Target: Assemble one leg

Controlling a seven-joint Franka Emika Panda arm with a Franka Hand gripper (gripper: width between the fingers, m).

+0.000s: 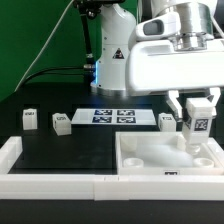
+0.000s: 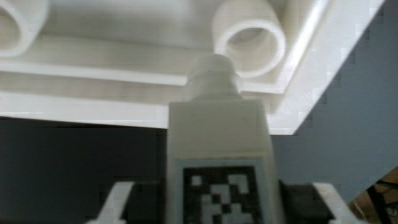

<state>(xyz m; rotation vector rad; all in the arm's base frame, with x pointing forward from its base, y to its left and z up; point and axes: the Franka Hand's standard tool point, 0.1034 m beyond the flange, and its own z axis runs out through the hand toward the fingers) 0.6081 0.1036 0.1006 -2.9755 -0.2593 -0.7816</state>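
Observation:
Next, my gripper lets go of the leg standing in the tray's front corner socket (image 1: 203, 161) (image 2: 256, 45), the one closest below the leg.
My gripper (image 1: 198, 110) is shut on a leg (image 1: 199, 124), a small white block with a black-and-white tag, and holds it upright over the far right part of the large white tray-like piece (image 1: 150, 165). In the wrist view the leg (image 2: 221, 130) stands between my fingers (image 2: 121, 200), its rounded peg end pointing at the tray's corner, close to a round socket (image 2: 254, 45). Three more legs stand on the black table: two at the exterior view's left (image 1: 30, 119) (image 1: 61, 123) and one by the tray's far edge (image 1: 166, 120).
The marker board (image 1: 112, 116) lies behind the legs at mid table. A white raised wall (image 1: 40, 178) runs along the front and left edge. The robot's white base (image 1: 115, 60) stands at the back. A second round socket (image 2: 27, 40) shows in the wrist view.

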